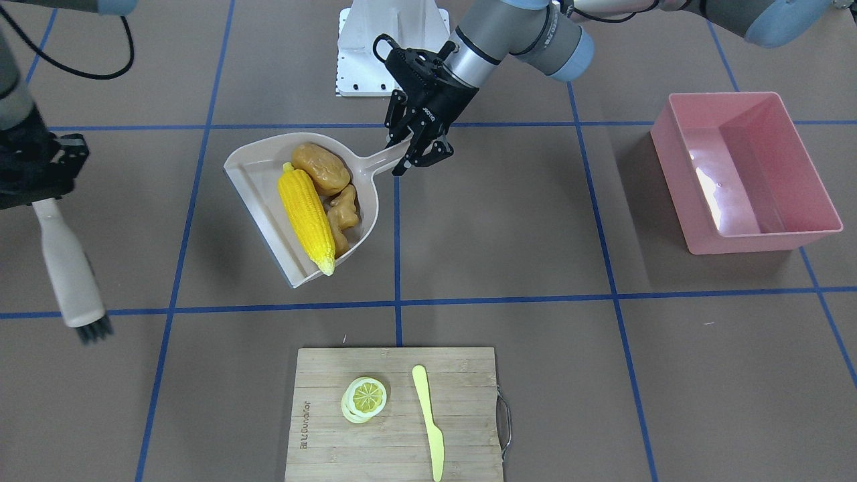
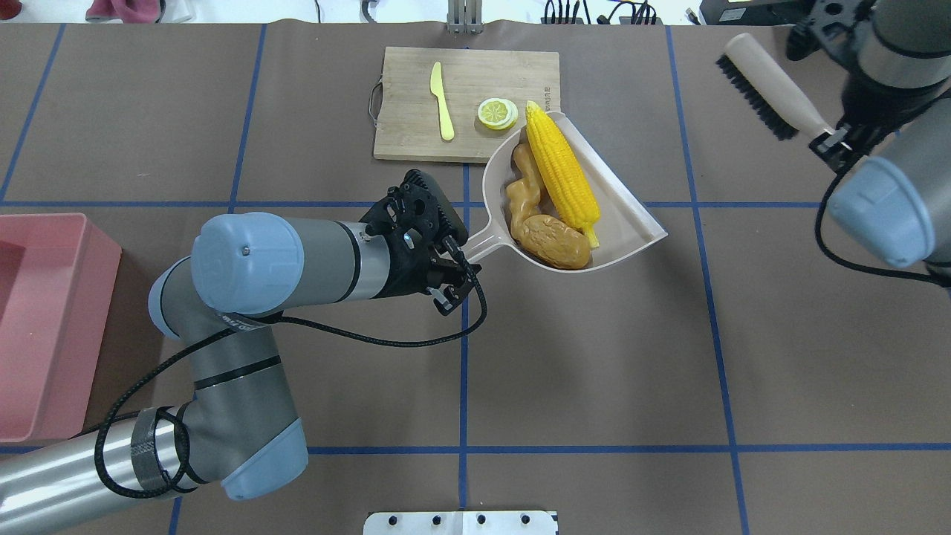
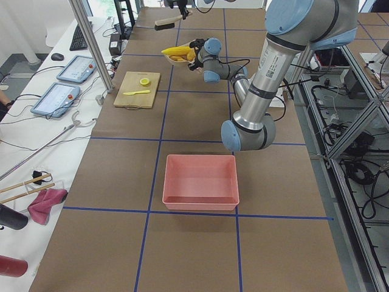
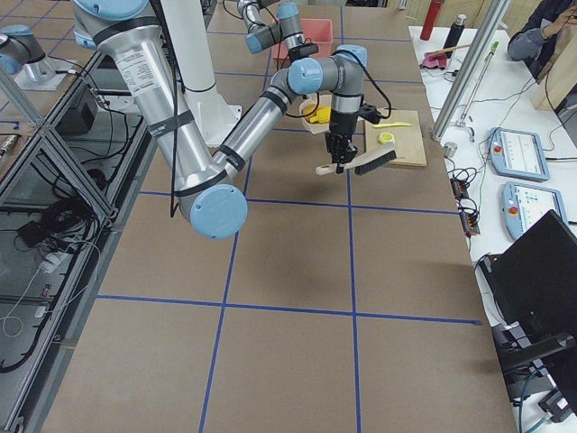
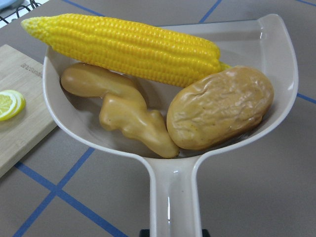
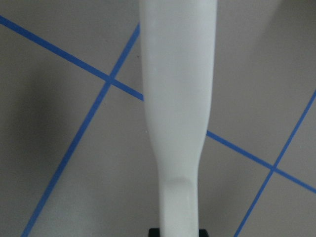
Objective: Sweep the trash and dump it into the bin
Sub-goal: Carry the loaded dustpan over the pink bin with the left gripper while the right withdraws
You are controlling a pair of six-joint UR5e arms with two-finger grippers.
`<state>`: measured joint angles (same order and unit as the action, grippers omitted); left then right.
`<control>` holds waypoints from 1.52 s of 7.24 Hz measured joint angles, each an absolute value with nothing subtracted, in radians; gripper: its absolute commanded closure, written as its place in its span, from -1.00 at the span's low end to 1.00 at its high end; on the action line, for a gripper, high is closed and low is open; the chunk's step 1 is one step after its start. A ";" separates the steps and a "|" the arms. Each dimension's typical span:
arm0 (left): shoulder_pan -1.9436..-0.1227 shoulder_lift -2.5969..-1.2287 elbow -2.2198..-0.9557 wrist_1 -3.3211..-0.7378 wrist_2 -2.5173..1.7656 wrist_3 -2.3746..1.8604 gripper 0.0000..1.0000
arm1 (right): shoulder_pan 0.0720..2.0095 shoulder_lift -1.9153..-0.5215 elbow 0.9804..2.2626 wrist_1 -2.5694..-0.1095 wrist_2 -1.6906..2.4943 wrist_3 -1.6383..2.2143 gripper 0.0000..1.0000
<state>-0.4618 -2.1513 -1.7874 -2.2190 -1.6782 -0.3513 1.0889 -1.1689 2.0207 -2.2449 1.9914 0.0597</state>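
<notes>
My right gripper will put the brush down on the brown table (image 1: 55, 238) between the long blue tape lines.
The trash lies in a beige dustpan (image 1: 251, 174): a yellow corn cob (image 1: 306, 217), a brown potato (image 1: 323, 167) and a tan ginger root (image 1: 343, 214). My left gripper (image 1: 418, 150) is shut on the dustpan's handle and holds the pan roughly level above the table, near the board. The left wrist view shows the corn (image 5: 128, 49), ginger (image 5: 123, 116) and potato (image 5: 219, 108) close up. The pink bin (image 1: 743, 171) stands empty far off on my left side. My right gripper (image 1: 40, 194) is shut on a brush (image 1: 67, 268), bristles off the table; its handle (image 6: 177, 98) fills the right wrist view.
A wooden cutting board (image 1: 395, 442) with a lemon slice (image 1: 365, 398) and a pale yellow knife (image 1: 428, 415) lies at the table's far side from me. The white robot base plate (image 1: 392, 47) sits at my edge. Blue tape lines grid the brown table.
</notes>
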 measured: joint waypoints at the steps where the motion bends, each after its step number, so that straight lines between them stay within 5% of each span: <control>1: -0.466 -2.130 -1.799 -2.255 -1.667 -0.348 1.00 | 1.128 -1.243 2.021 -2.245 2.071 0.074 1.00; 5: -0.553 -1.798 -2.055 -2.347 -1.716 -0.326 1.00 | 1.153 -1.413 1.885 -2.114 2.370 0.271 1.00; 8: -0.597 -1.575 -2.095 -2.544 -1.718 -0.306 1.00 | 1.152 -1.445 1.694 -1.807 2.401 0.321 1.00; 11: -0.660 -1.261 -2.092 -2.842 -1.718 -0.327 1.00 | 1.134 -1.462 1.674 -1.763 2.405 0.354 1.00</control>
<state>-0.6600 -1.2613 -2.0921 -2.8417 -1.7179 -0.3271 1.1341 -1.4617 1.6741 -1.7635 2.4045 0.3545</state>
